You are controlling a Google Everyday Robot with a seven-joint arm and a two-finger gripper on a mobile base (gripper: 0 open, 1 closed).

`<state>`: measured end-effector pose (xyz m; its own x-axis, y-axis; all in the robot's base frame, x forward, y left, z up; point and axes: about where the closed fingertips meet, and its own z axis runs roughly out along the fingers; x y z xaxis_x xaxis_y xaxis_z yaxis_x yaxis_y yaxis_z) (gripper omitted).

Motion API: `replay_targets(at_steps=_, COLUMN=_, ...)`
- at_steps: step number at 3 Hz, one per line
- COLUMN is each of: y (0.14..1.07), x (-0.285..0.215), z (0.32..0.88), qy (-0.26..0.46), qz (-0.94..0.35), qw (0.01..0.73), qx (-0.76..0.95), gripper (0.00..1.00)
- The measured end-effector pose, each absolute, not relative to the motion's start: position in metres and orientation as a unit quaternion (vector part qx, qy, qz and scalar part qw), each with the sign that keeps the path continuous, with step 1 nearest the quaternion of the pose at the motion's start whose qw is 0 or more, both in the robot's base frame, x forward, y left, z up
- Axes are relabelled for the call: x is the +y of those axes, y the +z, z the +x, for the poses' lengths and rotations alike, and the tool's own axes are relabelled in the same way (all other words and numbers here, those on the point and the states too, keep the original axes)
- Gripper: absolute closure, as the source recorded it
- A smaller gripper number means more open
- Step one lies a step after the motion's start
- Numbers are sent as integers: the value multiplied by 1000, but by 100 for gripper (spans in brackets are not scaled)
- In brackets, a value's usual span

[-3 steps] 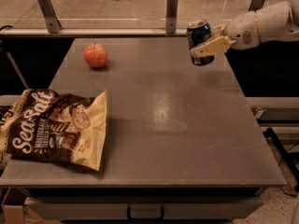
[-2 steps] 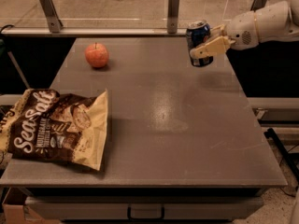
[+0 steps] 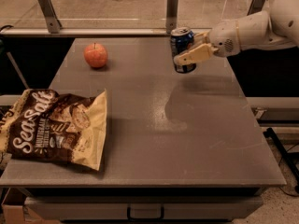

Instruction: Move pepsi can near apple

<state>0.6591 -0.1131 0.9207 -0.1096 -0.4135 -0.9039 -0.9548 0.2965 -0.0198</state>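
The pepsi can, now held just above the table, will be let go by my gripper on the grey table point(image 3: 123, 65) close beside the apple, on the side facing my arm.
The pepsi can point(image 3: 181, 42), dark blue with a silver top, is upright at the far right-centre of the grey table point(image 3: 154, 125), held just above the surface. My gripper point(image 3: 187, 50) reaches in from the right and is shut on the can, one cream finger point(image 3: 196, 56) across its front. The apple point(image 3: 96, 55), round and orange-red, sits on the table at the far left, well to the left of the can.
A brown sea-salt chip bag point(image 3: 56, 127) lies flat at the table's left edge, overhanging it. A rail with metal posts point(image 3: 172, 8) runs behind the table's far edge. My white arm point(image 3: 261, 27) stretches out over the right side.
My gripper has carried the pepsi can to the left, toward the apple, along the far side of the table. The apple and the chip bag have not moved.
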Motion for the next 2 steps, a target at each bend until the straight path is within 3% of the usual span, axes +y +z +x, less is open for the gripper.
replay_targets(at_steps=2, y=907, x=-40, z=672, qy=337, qz=-510, qw=457, qx=647, gripper=100)
